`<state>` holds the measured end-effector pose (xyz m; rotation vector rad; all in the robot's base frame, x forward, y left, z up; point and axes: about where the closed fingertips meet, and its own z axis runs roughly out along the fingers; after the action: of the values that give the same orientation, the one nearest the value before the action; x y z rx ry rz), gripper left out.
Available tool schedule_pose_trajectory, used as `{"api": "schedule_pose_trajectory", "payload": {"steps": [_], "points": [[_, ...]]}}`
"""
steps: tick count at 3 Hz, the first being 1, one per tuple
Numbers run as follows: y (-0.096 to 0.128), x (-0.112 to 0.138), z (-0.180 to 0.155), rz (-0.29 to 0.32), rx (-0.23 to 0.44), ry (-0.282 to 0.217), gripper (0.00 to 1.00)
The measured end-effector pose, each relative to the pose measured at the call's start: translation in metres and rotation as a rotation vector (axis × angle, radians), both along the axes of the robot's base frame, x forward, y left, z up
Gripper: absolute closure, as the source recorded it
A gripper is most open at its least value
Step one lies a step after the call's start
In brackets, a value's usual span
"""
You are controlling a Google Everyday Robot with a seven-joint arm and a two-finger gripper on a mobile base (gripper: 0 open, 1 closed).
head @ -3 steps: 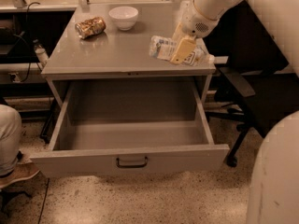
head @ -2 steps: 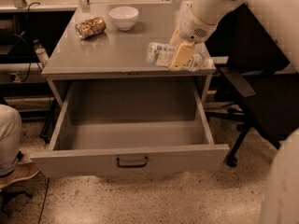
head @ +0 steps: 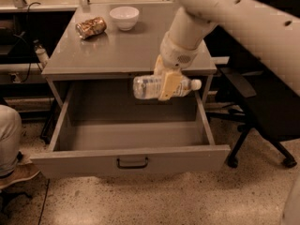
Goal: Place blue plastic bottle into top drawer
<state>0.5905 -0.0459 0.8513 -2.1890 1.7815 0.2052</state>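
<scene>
The robot's gripper needs to release the blue plastic bottle on the top drawer's bottom, slightly toward the chair from its middle (head: 157, 117).
The blue plastic bottle (head: 149, 87) is a small clear bottle with a white cap pointing right and a pale label. It lies sideways in the air, held by my gripper (head: 167, 84), whose yellowish fingers (head: 169, 85) are shut around its middle. Bottle and gripper hang over the open top drawer (head: 131, 159), near its back, just in front of the cabinet's front edge. The drawer is wide, grey and pulled fully out, with a small dark bar handle (head: 132, 163) on its front panel. Nothing shows inside it.
On the grey cabinet top (head: 117, 50) lie a brownish-gold can (head: 91, 27) on its side and a white bowl (head: 124, 17) at the back. A black office chair (head: 262, 111) stands at the right. A person's leg (head: 9, 139) is at the left edge.
My gripper has carried the bottle off the cabinet top's right front, moving it forward and down over the open drawer.
</scene>
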Motion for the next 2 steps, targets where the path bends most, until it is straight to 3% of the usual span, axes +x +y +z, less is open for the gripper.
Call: {"api": "schedule_pose_trajectory", "payload": {"steps": [1,2], "points": [[0.049,-0.016,-0.066,0.045,-0.033,0.063,1.0],[0.078,-0.01,-0.1,0.0,-0.029,0.073,1.0]]}}
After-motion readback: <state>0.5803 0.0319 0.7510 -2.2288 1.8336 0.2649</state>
